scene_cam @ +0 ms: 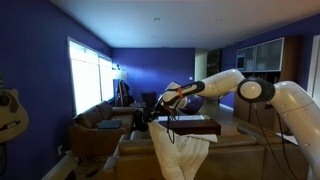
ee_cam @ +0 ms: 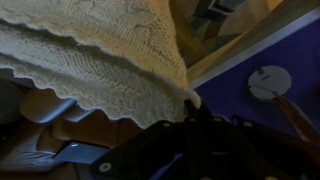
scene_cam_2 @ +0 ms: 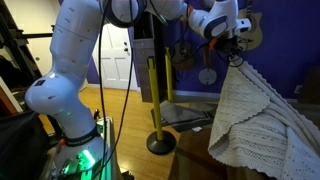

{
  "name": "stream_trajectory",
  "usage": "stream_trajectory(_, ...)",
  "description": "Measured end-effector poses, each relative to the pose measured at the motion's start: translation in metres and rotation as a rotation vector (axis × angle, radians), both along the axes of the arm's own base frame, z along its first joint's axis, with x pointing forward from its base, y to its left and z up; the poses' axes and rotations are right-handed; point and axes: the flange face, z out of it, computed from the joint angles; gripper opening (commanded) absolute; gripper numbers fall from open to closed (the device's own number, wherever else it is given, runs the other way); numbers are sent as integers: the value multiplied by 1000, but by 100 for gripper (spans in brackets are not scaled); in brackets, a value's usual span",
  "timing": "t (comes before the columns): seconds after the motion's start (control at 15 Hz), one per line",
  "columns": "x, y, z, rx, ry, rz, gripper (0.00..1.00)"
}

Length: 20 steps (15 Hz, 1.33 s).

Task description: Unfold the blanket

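Observation:
The blanket's corner, now pinched between my shut fingertips, will be let go by my gripper on the backrest of the near brown sofa, at the backrest's end (scene_cam: 126,137) toward the guitar.
The blanket is a cream knitted cloth. In an exterior view it hangs from my gripper (scene_cam_2: 236,57) and drapes down and to the right in broad folds (scene_cam_2: 255,120). In an exterior view it shows as a white drape (scene_cam: 176,148) below my gripper (scene_cam: 152,117), its lower part lying on the brown sofa. In the wrist view the blanket (ee_cam: 100,55) fills the upper left, and one corner is pinched between my shut fingertips (ee_cam: 195,105).
A brown sofa (scene_cam: 240,155) lies under the blanket. A yellow post on a black round base (scene_cam_2: 158,100) stands on the wooden floor. A guitar (scene_cam: 10,112) hangs on the purple wall. A banjo (ee_cam: 268,82) is on the wall.

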Motion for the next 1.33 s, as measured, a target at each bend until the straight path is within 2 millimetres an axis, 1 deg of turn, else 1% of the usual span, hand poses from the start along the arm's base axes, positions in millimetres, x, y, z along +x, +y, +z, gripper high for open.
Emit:
stream_trajectory(0.33, -7, 57, 5, 15, 19, 120, 1)
stream_trajectory(0.4, -8, 67, 5, 23, 15, 148, 5)
stream_trajectory(0.53, -10, 82, 3, 33, 12, 191, 5)
stream_trajectory(0.67, -11, 86, 1, 35, 13, 203, 5)
stream_trajectory(0.87, -11, 85, 1, 34, 11, 206, 5)
stream_trajectory(0.93, -11, 85, 1, 33, 11, 206, 1)
stream_trajectory(1.13, -10, 83, -3, 34, 13, 203, 1)
stream_trajectory(1.27, -8, 93, -7, 41, -13, 214, 1)
stream_trajectory(1.33, -6, 104, -10, 42, -39, 227, 1)
